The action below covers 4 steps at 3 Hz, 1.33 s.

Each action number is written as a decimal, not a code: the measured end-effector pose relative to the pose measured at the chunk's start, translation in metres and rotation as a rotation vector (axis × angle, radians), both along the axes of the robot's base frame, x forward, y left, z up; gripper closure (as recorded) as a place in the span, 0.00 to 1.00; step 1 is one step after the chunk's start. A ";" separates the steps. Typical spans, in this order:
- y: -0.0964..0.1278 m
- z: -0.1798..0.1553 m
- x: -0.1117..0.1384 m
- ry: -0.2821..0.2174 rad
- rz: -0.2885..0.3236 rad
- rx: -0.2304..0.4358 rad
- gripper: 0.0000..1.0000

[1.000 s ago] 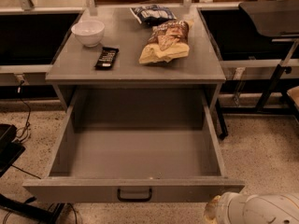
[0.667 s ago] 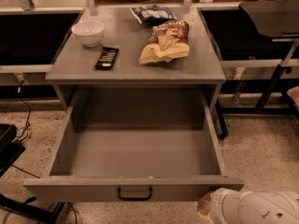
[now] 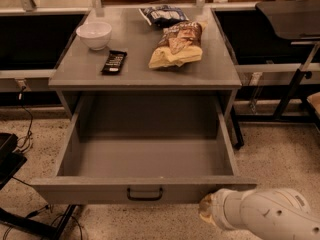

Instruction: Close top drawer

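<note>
I need to release the top drawer, front panel pushed in just under the cabinet top (image 3: 147,133).
The top drawer (image 3: 145,190) is a wide, deep grey metal drawer, pulled mostly out of the grey cabinet (image 3: 145,69). It is empty inside. Its front panel has a small dark loop handle (image 3: 144,194) at the centre. My white arm comes in from the bottom right. My gripper (image 3: 206,209) is at the arm's tip, just below the right end of the drawer's front panel and to the right of the handle.
On the cabinet top lie a white bowl (image 3: 94,35), a dark bar-shaped packet (image 3: 114,62), a brown chip bag (image 3: 177,45) and a dark blue bag (image 3: 162,15). A dark chair (image 3: 292,29) stands at the right. Black equipment and cables (image 3: 10,159) lie at the left.
My arm has moved left and slightly up, bringing the gripper nearer the drawer's front panel. The drawer has moved slightly inward.
</note>
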<state>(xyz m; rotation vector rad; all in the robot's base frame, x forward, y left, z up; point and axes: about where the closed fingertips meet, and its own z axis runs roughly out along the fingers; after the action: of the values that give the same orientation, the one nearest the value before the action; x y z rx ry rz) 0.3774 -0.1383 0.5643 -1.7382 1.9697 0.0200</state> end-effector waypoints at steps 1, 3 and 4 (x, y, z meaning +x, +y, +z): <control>0.005 -0.001 0.030 -0.021 0.030 -0.016 1.00; -0.003 0.017 0.108 -0.062 0.019 -0.069 1.00; -0.004 0.026 0.147 -0.075 0.003 -0.083 1.00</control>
<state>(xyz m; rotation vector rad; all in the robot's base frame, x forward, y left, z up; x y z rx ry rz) 0.5245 -0.1419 0.5900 -1.7676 1.9394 -0.1261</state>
